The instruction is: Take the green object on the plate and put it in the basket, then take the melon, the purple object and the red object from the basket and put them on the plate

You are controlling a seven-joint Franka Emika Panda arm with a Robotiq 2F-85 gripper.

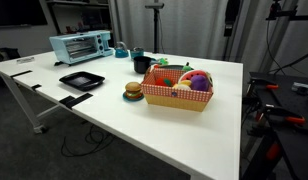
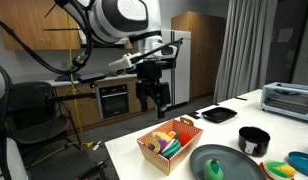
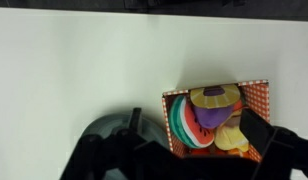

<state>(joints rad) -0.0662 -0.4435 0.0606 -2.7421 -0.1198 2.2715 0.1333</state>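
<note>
My gripper should next move over to the green object (image 1: 187,68) on the dark green plate next to the tan basket, and close on it there.
The tan basket (image 2: 154,152) with red-and-white checked lining stands on the white table in both exterior views (image 1: 179,100). The wrist view looks down into the basket (image 3: 254,92). In it lie a striped melon slice (image 3: 184,125), the purple object (image 3: 209,112) under a tan disc, and a yellow toy (image 3: 234,138). A red piece (image 2: 166,134) shows among them. The dark green plate (image 2: 219,163) lies beside the basket and holds a green pear toy. I can pick out a separate green object. My gripper (image 2: 154,103) hangs open and empty, higher than the basket, and its fingers show over the plate and the basket's right side in the wrist view (image 3: 189,145).
A toy burger (image 1: 133,91) sits next to the basket. A black square tray (image 1: 81,80), a toaster oven (image 1: 81,46) and a black cup (image 2: 254,140) stand further along the table. A teal dish (image 2: 302,165) is near the plate.
</note>
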